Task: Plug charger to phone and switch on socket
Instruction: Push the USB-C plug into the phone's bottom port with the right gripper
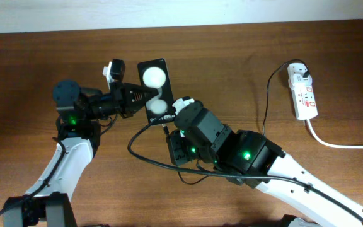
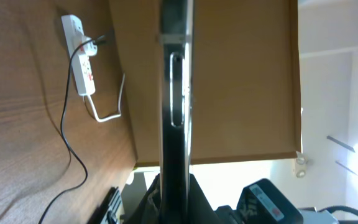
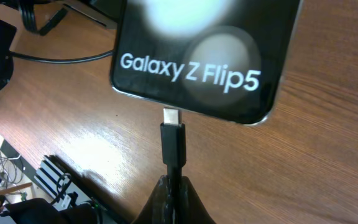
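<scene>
The metal tip of the connector still shows below the phone while my right gripper holds behind it, so next I take a new grip closer to the connector's black body (image 3: 173, 144) and push.
The black phone (image 1: 154, 89) is held up above the table, its screen showing two white glares and the text "Galaxy Z Flip5" (image 3: 194, 56). My left gripper (image 1: 134, 94) is shut on the phone's side; in the left wrist view the phone's edge (image 2: 176, 93) stands between the fingers. My right gripper (image 3: 174, 193) is shut on the charger's black connector (image 3: 173, 143), whose metal tip sits just at the phone's bottom edge; it also shows in the overhead view (image 1: 166, 128). The black cable (image 1: 266, 101) runs to its white plug in the white socket strip (image 1: 303, 91).
The strip's thick white cord (image 1: 342, 145) trails off to the right edge. The black cable loops on the table (image 1: 137, 148) under the right arm. The strip and cable also show in the left wrist view (image 2: 79, 56).
</scene>
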Robot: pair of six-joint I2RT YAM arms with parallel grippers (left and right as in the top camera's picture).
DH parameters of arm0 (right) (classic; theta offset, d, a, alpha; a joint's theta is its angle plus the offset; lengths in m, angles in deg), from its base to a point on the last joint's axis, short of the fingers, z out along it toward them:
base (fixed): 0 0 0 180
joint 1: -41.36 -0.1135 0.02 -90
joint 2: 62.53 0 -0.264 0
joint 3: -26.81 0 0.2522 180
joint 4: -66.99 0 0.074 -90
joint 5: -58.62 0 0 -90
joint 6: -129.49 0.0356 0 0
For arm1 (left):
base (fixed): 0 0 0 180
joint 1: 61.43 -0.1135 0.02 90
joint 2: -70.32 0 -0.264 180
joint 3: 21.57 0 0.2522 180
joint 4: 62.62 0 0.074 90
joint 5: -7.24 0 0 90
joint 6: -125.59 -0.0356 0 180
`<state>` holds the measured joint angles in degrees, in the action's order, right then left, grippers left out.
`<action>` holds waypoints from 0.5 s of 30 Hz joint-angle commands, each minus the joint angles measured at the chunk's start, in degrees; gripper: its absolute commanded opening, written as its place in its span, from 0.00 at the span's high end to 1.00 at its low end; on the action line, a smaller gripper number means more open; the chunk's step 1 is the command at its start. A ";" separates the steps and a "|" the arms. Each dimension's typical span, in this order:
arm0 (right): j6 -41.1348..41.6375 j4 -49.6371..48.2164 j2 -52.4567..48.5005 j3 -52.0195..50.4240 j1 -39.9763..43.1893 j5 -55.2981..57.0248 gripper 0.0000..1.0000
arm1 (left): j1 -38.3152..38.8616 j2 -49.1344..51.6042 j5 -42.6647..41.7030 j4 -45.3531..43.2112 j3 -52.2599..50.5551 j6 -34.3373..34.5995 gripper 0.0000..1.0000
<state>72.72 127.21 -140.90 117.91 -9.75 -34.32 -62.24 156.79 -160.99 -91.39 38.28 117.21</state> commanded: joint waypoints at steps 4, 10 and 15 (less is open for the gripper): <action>1.79 -0.15 1.18 1.20 0.87 1.86 0.96 | 0.11 -0.68 -2.69 -0.35 0.22 -0.07 1.00; 1.75 -1.68 1.18 1.20 0.87 1.22 0.96 | 0.13 -0.66 -2.84 -0.35 0.22 -6.73 1.00; 1.55 -5.97 1.11 1.20 0.87 4.09 0.96 | 0.17 -0.68 -6.49 -0.33 0.22 -7.52 1.00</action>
<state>74.25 124.78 -140.90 117.91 -9.73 -34.87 -62.77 156.79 -160.84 -91.43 38.28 111.88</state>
